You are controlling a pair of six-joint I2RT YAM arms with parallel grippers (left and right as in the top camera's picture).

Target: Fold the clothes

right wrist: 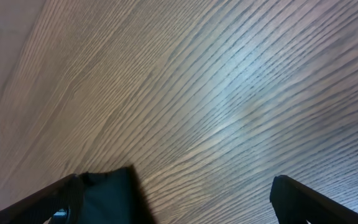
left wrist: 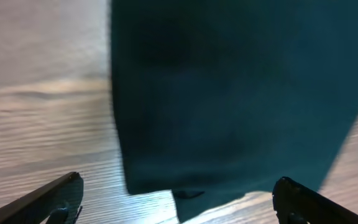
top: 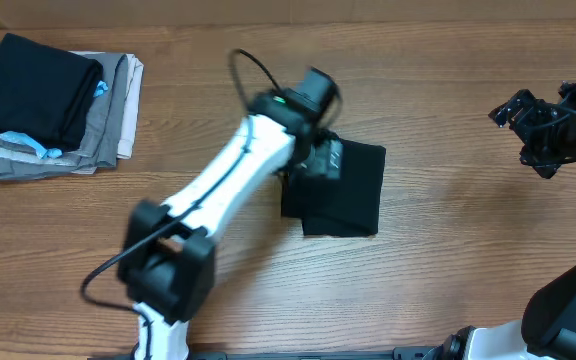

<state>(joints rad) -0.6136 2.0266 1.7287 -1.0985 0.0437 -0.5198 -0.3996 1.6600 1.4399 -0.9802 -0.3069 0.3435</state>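
The black shirt's near corner (top: 305, 204) (left wrist: 178, 167), on the side facing the folded stack, is next for my left gripper to go to and close on.
The black shirt (top: 353, 195) lies folded into a small rectangle at the middle of the table. My left gripper (top: 316, 158) hangs over its left part. In the left wrist view the shirt (left wrist: 235, 93) fills the upper frame, and the left gripper (left wrist: 179, 199) is open with nothing between its fingers. My right gripper (top: 540, 128) is raised at the far right, away from the shirt. In the right wrist view the right gripper (right wrist: 179, 199) is open and empty, and a dark corner of the shirt (right wrist: 107, 196) shows beside its left finger.
A stack of folded garments (top: 48, 100) sits at the back left, a black one on top of grey and beige ones with light-blue bits. The wooden table (top: 468, 230) is bare between the shirt and the right arm.
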